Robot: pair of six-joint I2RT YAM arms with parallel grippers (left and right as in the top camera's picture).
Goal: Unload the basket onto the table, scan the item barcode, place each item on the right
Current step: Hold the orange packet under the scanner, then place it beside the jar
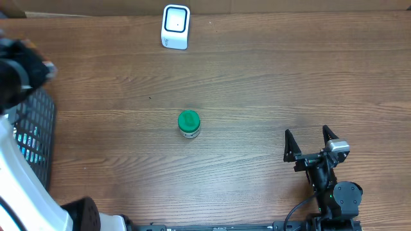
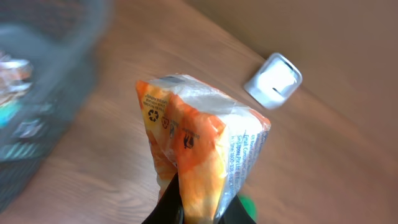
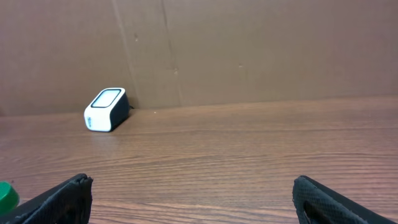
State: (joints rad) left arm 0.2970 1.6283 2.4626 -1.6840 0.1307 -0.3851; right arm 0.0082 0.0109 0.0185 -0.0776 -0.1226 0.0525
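My left gripper is going to put the snack packet down on the table (image 1: 171,136) beside the green-lidded bottle, toward the basket.
In the left wrist view my left gripper (image 2: 200,208) is shut on the lower end of an orange and white snack packet (image 2: 199,137), which stands up in front of the camera. Small print runs along its clear right seam; no barcode shows. The white barcode scanner (image 2: 273,81) stands beyond the packet to the upper right, apart from it. The overhead view has the scanner (image 1: 175,27) at the table's far edge and my left arm (image 1: 22,67) as a dark blur at the far left. My right gripper (image 1: 311,142) stands open near the front right, holding nothing.
A black mesh basket (image 1: 35,138) with packaged goods sits at the left edge, blurred in the left wrist view (image 2: 37,106). A small bottle with a green lid (image 1: 189,123) stands mid-table. A cardboard wall (image 3: 249,50) backs the table behind the scanner (image 3: 106,109).
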